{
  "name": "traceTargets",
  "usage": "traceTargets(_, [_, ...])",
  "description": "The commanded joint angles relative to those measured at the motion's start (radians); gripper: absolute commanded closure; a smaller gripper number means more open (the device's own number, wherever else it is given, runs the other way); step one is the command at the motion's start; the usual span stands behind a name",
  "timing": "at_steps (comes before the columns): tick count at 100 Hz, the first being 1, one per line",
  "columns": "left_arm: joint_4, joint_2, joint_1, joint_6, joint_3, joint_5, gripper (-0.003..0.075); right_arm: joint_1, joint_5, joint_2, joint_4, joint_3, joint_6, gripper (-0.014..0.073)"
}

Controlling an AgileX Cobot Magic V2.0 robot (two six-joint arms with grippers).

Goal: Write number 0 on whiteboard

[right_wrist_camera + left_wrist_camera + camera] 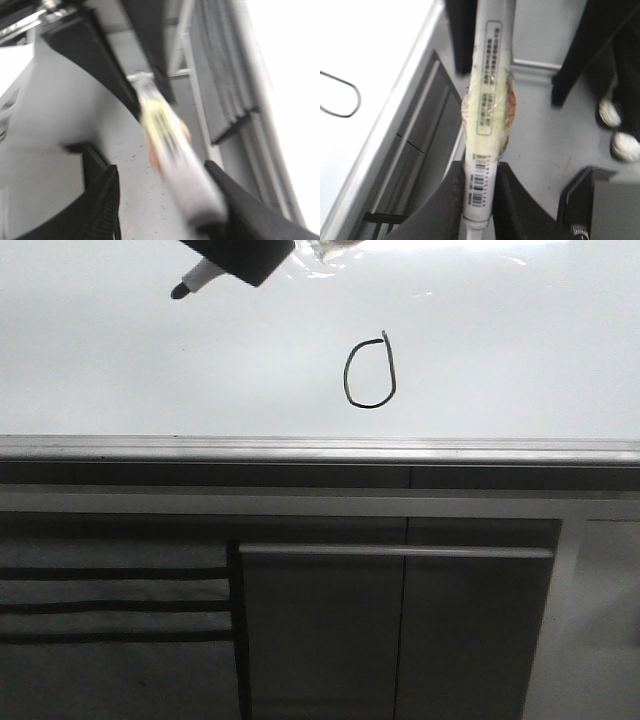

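Next, I put the white marker down on the bare whiteboard (pixel 134 310) well beside the 0, behind the grey metal bar, with my left gripper.
The number 0 (pixel 370 371), a black oval loop with a short tail at its upper right, is drawn on the whiteboard (pixel 150 370). Part of the loop also shows in the left wrist view (pixel 342 95). My left gripper (pixel 482 170) is shut on a white marker (pixel 487 90) with a label and yellowed tape. The marker's dark tip (pixel 182 288) hangs off the board at the top left of the front view, away from the 0. My right gripper (pixel 161 167) is open. The blurred marker (pixel 172 150) lies between its fingers, close to one of them (pixel 235 205).
The board's grey metal edge rail (pixel 320 448) runs along its near side. Dark grey cabinet panels (pixel 400 640) stand below it. Black legs (pixel 580 55) and grey floor (pixel 540 125) show in the left wrist view.
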Motion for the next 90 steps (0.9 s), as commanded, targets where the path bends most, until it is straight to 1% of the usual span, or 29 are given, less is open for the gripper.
traceTargets(1, [-0.021, -0.022, 0.041, -0.069, 0.004, -0.156, 0.0741, -0.073, -0.021, -0.078, 0.019, -0.023, 0.067, 0.0267])
traceTargets(13, [-0.023, -0.022, 0.105, -0.112, 0.069, -0.324, 0.0741, -0.186, -0.048, -0.154, 0.019, 0.007, 0.129, 0.0267])
traceTargets(26, [-0.040, -0.020, 0.169, -0.138, 0.140, -0.572, 0.0741, -0.289, -0.061, -0.240, 0.019, 0.085, 0.141, 0.0267])
traceTargets(37, [-0.129, 0.005, 0.221, -0.138, 0.196, -0.819, 0.0741, -0.322, -0.080, -0.303, 0.019, 0.160, 0.141, 0.0267])
traceTargets(44, [-0.177, 0.038, 0.249, -0.138, 0.207, -0.918, 0.0741, -0.325, -0.104, -0.329, 0.019, 0.205, 0.141, 0.0267])
traceTargets(50, [-0.208, 0.078, 0.265, -0.138, 0.202, -0.964, 0.0741, -0.325, -0.118, -0.343, 0.019, 0.237, 0.141, 0.0267])
traceTargets(63, [-0.227, 0.157, 0.287, -0.138, 0.192, -1.030, 0.0740, -0.325, -0.132, -0.352, 0.019, 0.275, 0.149, 0.0267])
traceTargets(69, [-0.309, 0.189, 0.295, -0.140, 0.180, -1.034, 0.0740, -0.325, -0.132, -0.352, 0.019, 0.284, 0.149, 0.0267])
traceTargets(73, [-0.338, 0.205, 0.302, -0.140, 0.171, -1.034, 0.0740, -0.325, -0.132, -0.352, 0.019, 0.285, 0.149, 0.0267])
traceTargets(90, [-0.339, 0.283, 0.317, -0.140, 0.131, -1.047, 0.0740, -0.325, -0.136, -0.352, 0.023, 0.285, 0.149, 0.0267])
